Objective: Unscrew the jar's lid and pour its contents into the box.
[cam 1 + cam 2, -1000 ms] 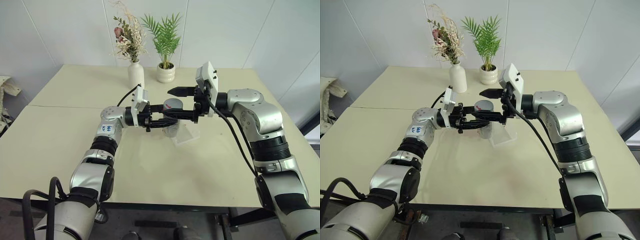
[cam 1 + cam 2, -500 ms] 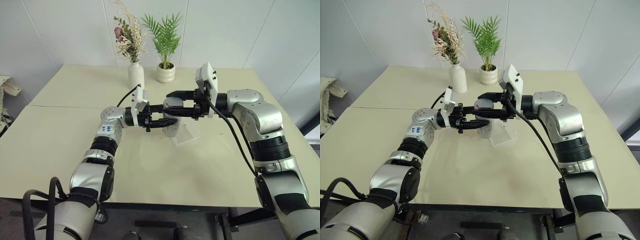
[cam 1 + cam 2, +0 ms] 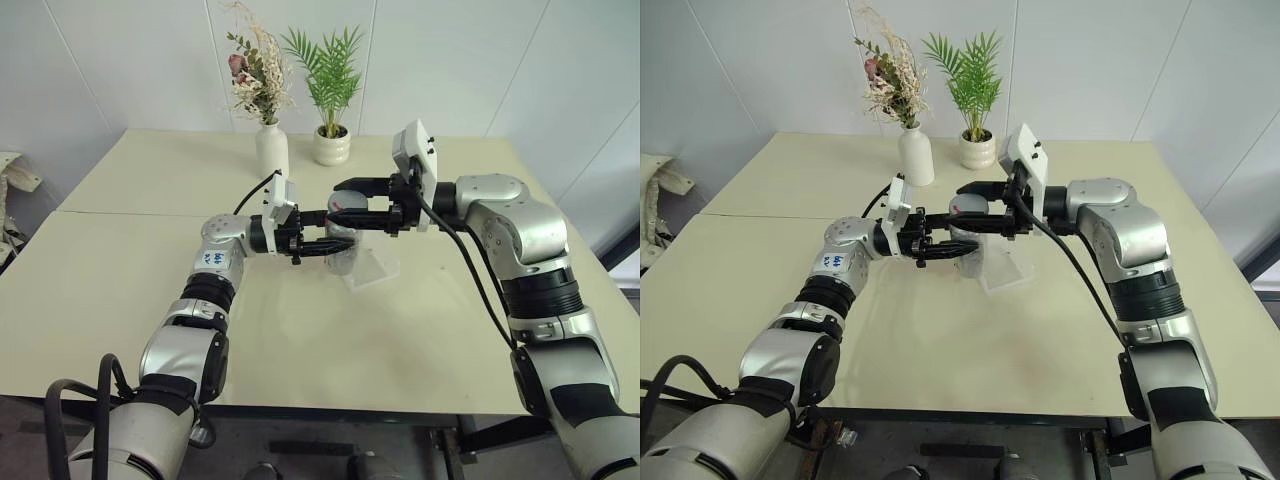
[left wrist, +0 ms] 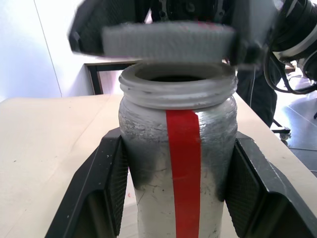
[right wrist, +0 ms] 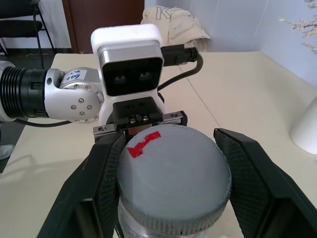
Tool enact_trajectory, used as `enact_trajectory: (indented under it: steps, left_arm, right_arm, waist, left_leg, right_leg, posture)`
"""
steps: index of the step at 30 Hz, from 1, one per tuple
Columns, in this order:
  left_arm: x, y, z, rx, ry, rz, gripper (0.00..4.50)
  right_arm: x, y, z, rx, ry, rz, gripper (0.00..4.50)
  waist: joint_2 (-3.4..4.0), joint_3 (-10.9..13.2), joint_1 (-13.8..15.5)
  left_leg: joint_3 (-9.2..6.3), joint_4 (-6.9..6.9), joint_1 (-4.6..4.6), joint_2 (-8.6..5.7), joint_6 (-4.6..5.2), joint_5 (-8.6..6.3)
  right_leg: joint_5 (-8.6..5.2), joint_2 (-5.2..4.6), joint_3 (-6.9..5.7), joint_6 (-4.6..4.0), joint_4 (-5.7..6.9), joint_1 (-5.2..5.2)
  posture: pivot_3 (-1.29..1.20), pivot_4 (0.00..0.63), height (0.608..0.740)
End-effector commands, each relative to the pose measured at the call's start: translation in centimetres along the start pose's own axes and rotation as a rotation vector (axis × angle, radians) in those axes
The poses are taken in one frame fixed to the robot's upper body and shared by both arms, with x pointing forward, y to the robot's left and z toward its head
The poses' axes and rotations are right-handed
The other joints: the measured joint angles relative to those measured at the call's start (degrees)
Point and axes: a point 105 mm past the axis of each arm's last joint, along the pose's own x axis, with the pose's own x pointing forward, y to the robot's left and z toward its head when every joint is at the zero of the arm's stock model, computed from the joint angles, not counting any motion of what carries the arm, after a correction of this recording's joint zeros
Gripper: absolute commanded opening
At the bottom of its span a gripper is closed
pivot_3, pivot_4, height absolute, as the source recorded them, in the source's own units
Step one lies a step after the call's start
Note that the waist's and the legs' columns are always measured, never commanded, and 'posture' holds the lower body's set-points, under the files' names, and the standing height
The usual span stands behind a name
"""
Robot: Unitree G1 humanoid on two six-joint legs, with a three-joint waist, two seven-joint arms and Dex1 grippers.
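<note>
The robot's right gripper needs to release the grey lid on the bare table point(image 3: 462, 285) next to the clear box, away from the left gripper.
My left gripper point(image 3: 335, 243) is shut on the silver jar point(image 4: 178, 163) with the red stripe and holds it upright above the table. From the other side my right gripper point(image 3: 352, 206) is shut on the grey lid point(image 5: 173, 168), which has a red mark on top. In the left wrist view the lid point(image 4: 168, 42) sits a small gap above the jar's open threaded mouth. I cannot make out the contents inside the jar. The clear box point(image 3: 376, 268) lies on the table just below and right of the jar.
A white vase point(image 3: 271, 148) of dried flowers and a white pot point(image 3: 331, 147) with a green plant stand at the back of the beige table point(image 3: 300, 340). A seam crosses the table's left half.
The right gripper's fingers, wide apart above and below the lid a second ago, have closed on the lid. The left gripper and the jar have kept still.
</note>
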Motion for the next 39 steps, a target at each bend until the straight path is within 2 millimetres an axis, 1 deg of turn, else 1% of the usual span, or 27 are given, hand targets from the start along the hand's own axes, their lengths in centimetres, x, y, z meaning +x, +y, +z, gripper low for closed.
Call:
enact_trajectory:
  steps: [1, 5, 8, 10, 12, 15, 20, 21, 23, 25, 27, 29, 34, 36, 39]
  left_arm:
    - [-0.3, 0.4, 1.3, 0.051, -0.011, 0.006, 2.25]
    - [-0.6, 0.5, 1.4, 0.057, -0.008, 0.015, 2.25]
    - [-0.8, 0.7, 1.5, 0.062, -0.006, 0.03, 2.25]
    - [-1.0, 0.8, 1.6, 0.067, -0.005, 0.041, 2.25]
    - [-1.3, 1.1, 1.8, 0.074, -0.004, 0.061, 2.25]
    - [-2.0, 1.8, 2.2, 0.098, 0.005, 0.114, 2.25]
    - [-3.0, 3.2, 3.1, 0.123, 0.003, 0.208, 2.25]
    - [-3.2, 3.5, 3.5, 0.127, -0.002, 0.232, 2.25]
    - [-3.3, 4.0, 3.9, 0.127, -0.013, 0.259, 2.25]
    - [-3.3, 4.1, 4.1, 0.117, -0.023, 0.261, 2.25]
    - [-3.3, 3.9, 4.0, 0.102, -0.022, 0.242, 2.25]
    - [-3.3, 3.7, 3.8, 0.095, -0.014, 0.228, 2.25]
    - [-3.9, 3.6, 3.6, 0.083, 0.025, 0.206, 2.25]
    - [-4.2, 3.6, 3.6, 0.085, 0.04, 0.208, 2.25]
    - [-4.6, 3.7, 3.7, 0.09, 0.049, 0.215, 2.25]
  right_arm:
    - [-2.1, -1.5, 2.3, -0.071, -0.051, -0.091, 2.53]
    - [-3.4, -2.4, 2.7, -0.082, -0.053, -0.147, 2.53]
    - [-4.7, -3.1, 2.7, -0.086, -0.048, -0.208, 2.53]
    - [-5.4, -3.4, 2.4, -0.081, -0.04, -0.241, 2.53]
    - [-6.3, -3.6, 1.7, -0.066, -0.024, -0.28, 2.53]
    - [-8.3, -3.5, -0.9, -0.015, 0.024, -0.373, 2.53]
    - [-10.7, -2.9, -3.8, 0.041, 0.073, -0.496, 2.53]
    - [-11.2, -2.6, -5.0, 0.059, 0.096, -0.526, 2.53]
    - [-11.8, -1.9, -6.7, 0.082, 0.128, -0.565, 2.53]
    - [-12.3, -1.6, -8.1, 0.1, 0.134, -0.631, 2.53]
    - [-12.9, -1.8, -9.2, 0.123, 0.123, -0.718, 2.53]
    - [-13.3, -2.0, -10.0, 0.138, 0.12, -0.782, 2.53]
    - [-14.7, -2.1, -14.3, 0.214, 0.196, -0.946, 2.53]
    - [-14.7, -1.9, -15.3, 0.238, 0.195, -0.981, 2.53]
    - [-14.7, -1.7, -16.1, 0.268, 0.186, -1.017, 2.53]
  waist:
    - [0.0, 0.0, 0.1]
    - [0.0, 0.0, 0.0]
    - [0.0, 0.0, 0.0]
    - [0.0, 0.0, 0.0]
    - [0.0, 0.0, 0.1]
    - [-0.01, 0.0, 0.2]
    - [-0.02, 0.0, 0.1]
    - [-0.03, 0.0, 0.2]
    - [-0.04, 0.0, 0.2]
    - [-0.04, 0.0, 0.1]
    - [-0.04, 0.0, -0.1]
    - [-0.05, 0.0, -0.2]
    - [-0.06, 0.0, -0.2]
    - [-0.05, 0.0, -0.2]
    - [-0.05, 0.0, -0.3]
  left_leg:
    - [0.0, 0.0, 0.0, 0.0, 0.0, 0.0]
    - [0.02, -0.02, 0.0, 0.0, 0.0, 0.0]
    - [0.02, -0.03, 0.0, 0.0, 0.0, 0.0]
    - [0.02, -0.03, 0.0, 0.0, 0.0, 0.0]
    - [0.02, -0.03, 0.0, 0.0, 0.0, 0.0]
    - [0.01, -0.04, 0.0, 0.0, 0.0, 0.0]
    - [0.05, -0.03, -0.02, -0.01, 0.0, 0.0]
    - [0.08, -0.02, -0.01, -0.01, 0.0, 0.0]
    - [0.04, -0.02, -0.01, 0.0, 0.0, 0.0]
    - [0.07, -0.01, 0.0, -0.01, 0.0, 0.0]
    - [0.17, -0.01, 0.02, -0.02, 0.0, 0.0]
    - [0.28, 0.0, 0.06, -0.02, 0.01, 0.01]
    - [0.37, 0.02, 0.1, -0.06, 0.07, 0.04]
    - [0.4, 0.01, 0.09, -0.07, 0.07, 0.04]
    - [0.46, -0.02, 0.09, -0.07, 0.08, 0.04]
  right_leg:
    - [0.0, 0.0, 0.0, 0.0, -0.02, 0.0]
    - [0.0, -0.01, 0.01, 0.0, -0.04, 0.0]
    - [0.0, 0.0, 0.01, 0.0, -0.03, -0.01]
    - [0.0, 0.0, 0.01, 0.0, -0.02, -0.01]
    - [0.0, 0.0, 0.01, 0.0, -0.04, 0.0]
    - [0.0, 0.0, 0.0, 0.0, -0.08, 0.02]
    - [0.0, -0.02, 0.05, 0.02, -0.08, 0.0]
    - [0.01, -0.02, 0.07, 0.03, -0.07, 0.0]
    - [0.01, 0.02, 0.05, 0.04, -0.06, 0.02]
    - [0.01, 0.02, 0.08, 0.05, -0.07, 0.03]
    - [0.03, 0.02, 0.16, 0.09, -0.06, 0.03]
    - [0.06, 0.04, 0.27, 0.13, -0.01, 0.02]
    - [0.13, 0.06, 0.39, 0.26, -0.06, 0.04]
    - [0.14, 0.06, 0.44, 0.28, -0.07, 0.03]
    - [0.15, 0.06, 0.53, 0.3, -0.09, 0.0]
  posture:
    - [0.0, 0.15, 0.74]
    - [0.0, 0.15, 0.74]
    - [0.0, 0.15, 0.74]
    - [0.0, 0.15, 0.74]
    - [0.0, 0.15, 0.74]
    - [0.0, 0.15, 0.74]
    - [0.0, 0.15, 0.74]
    - [0.0, 0.15, 0.74]
    - [0.0, 0.15, 0.74]
    - [0.0, 0.15, 0.74]
    - [0.0, 0.15, 0.74]
    - [0.0, 0.15, 0.74]
    - [0.0, 0.15, 0.74]
    - [0.0, 0.15, 0.74]
    - [0.0, 0.15, 0.74]
